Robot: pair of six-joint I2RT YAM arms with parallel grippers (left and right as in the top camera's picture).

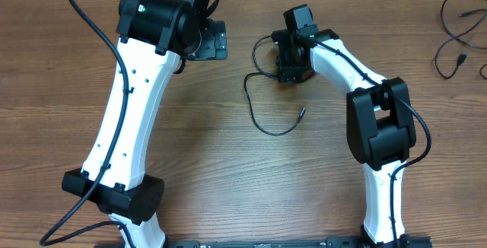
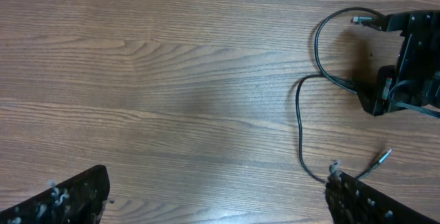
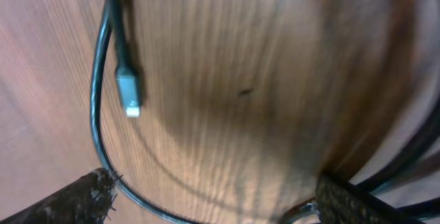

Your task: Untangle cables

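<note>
Next, my right gripper grips the thin black cable at the crossing (image 1: 269, 74) (image 3: 309, 209), where its far loop meets the strand to the free plug.
A thin black cable (image 1: 249, 100) lies in a loose loop on the wooden table, with one plug end (image 1: 302, 112) free at mid table. My right gripper (image 1: 293, 69) is low over the cable's far end, open. In the right wrist view the cable (image 3: 100, 114) curves past the left finger and across between the fingers (image 3: 220, 207), and a grey plug (image 3: 128, 93) lies beside it. My left gripper (image 1: 207, 41) is at the far centre, open and empty (image 2: 216, 203). The left wrist view shows the cable (image 2: 300, 124) to its right.
A second black cable (image 1: 455, 31) lies in loose loops at the far right edge of the table. Thick black wires run along both arms. The right gripper body (image 2: 405, 66) shows at the right of the left wrist view.
</note>
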